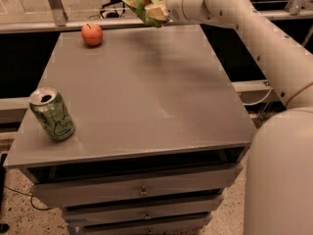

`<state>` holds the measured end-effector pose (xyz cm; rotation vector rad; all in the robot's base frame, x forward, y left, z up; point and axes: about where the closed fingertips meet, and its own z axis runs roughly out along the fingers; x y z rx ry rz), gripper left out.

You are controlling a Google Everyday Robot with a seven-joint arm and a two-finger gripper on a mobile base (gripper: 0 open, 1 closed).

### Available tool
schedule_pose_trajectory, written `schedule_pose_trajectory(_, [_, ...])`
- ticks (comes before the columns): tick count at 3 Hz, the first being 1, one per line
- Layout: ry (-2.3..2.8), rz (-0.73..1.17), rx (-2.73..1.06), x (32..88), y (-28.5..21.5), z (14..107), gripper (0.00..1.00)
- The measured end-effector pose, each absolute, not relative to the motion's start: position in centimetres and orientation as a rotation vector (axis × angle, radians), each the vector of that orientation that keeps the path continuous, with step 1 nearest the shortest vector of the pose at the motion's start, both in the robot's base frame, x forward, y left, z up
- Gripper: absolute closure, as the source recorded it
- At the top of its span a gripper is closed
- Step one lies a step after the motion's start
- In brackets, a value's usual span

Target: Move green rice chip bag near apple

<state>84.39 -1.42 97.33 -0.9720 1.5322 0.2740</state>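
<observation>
Next, I release the green rice chip bag on the grey table's far edge (pixel 128 34), beside the apple. The bag now hangs in the air above that edge.
The green rice chip bag (pixel 142 5), crumpled light-green foil with orange patches, hangs in the air above the table's far edge, right of centre. My gripper (pixel 155 11) is shut on the bag, at the end of the white arm that reaches in from the right. The apple (pixel 92 34), small, round and orange-red with a dark stem, sits on the grey table (pixel 142 92) near its far left corner. The bag is to the right of the apple and above it, about a bag's width away.
A green drink can (pixel 52 114) stands upright near the table's front left edge. Drawers (pixel 142 192) run under the tabletop. A metal rail (pixel 58 26) runs behind the table. My white arm and base (pixel 279 175) fill the right side.
</observation>
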Motion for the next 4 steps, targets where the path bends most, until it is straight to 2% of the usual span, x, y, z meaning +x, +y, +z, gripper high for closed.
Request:
schedule_pose_trajectory(2, [1.572,0.315,-1.015,86.6,3.5,94.2,1.0])
schedule_pose_trajectory(4, [1.633,0.345,-1.024,88.3,6.0,90.7,1.0])
